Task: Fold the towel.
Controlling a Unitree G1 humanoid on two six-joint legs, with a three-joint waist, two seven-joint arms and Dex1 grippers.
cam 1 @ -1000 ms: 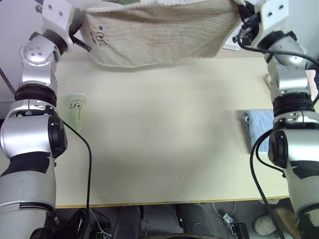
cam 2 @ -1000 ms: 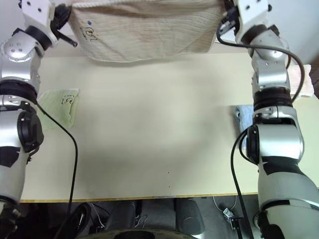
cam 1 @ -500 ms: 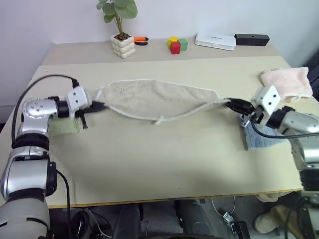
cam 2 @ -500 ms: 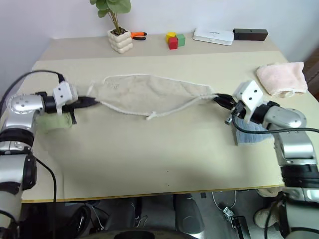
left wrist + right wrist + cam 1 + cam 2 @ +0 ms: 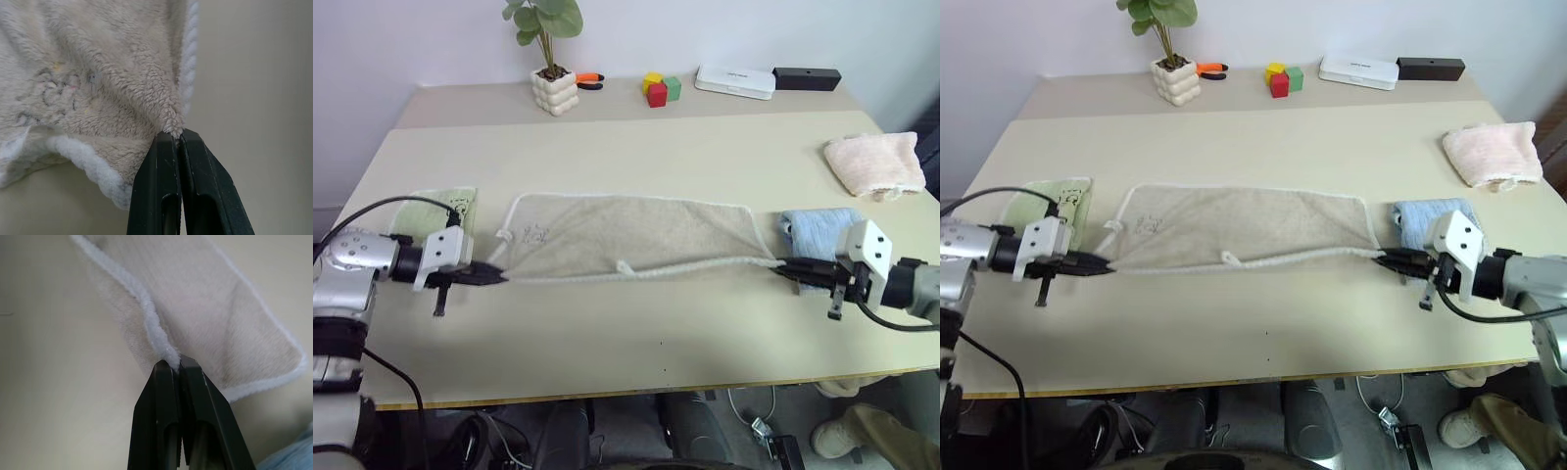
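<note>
Next, my left gripper puts the near corner of the beige towel down on its far part (image 5: 519, 219) (image 5: 14, 120), just behind the small dark logo.
The beige towel (image 5: 626, 233) lies spread on the table, its far part flat and its near edge pulled into a taut line between my two grippers. A small dark logo (image 5: 533, 233) shows near its left end. My left gripper (image 5: 494, 277) is shut on the towel's near left corner, where the fingers (image 5: 166, 161) pinch the pile beside the white edging. At the other end my right gripper (image 5: 781, 262) is shut on the near right corner (image 5: 168, 352). Both grippers sit low over the table and point inward at each other.
A pale green folded towel (image 5: 440, 206) lies left of the beige one, and a light blue one (image 5: 818, 227) just behind my right gripper. A pink towel (image 5: 873, 162) is at the far right. Plant pot (image 5: 554, 88), coloured blocks (image 5: 658, 88), white box (image 5: 734, 80) and black box (image 5: 807, 76) line the back.
Both grippers dropped from high in front of the camera and drew back toward the near edge. The towel went from hanging in the air to lying on the table.
</note>
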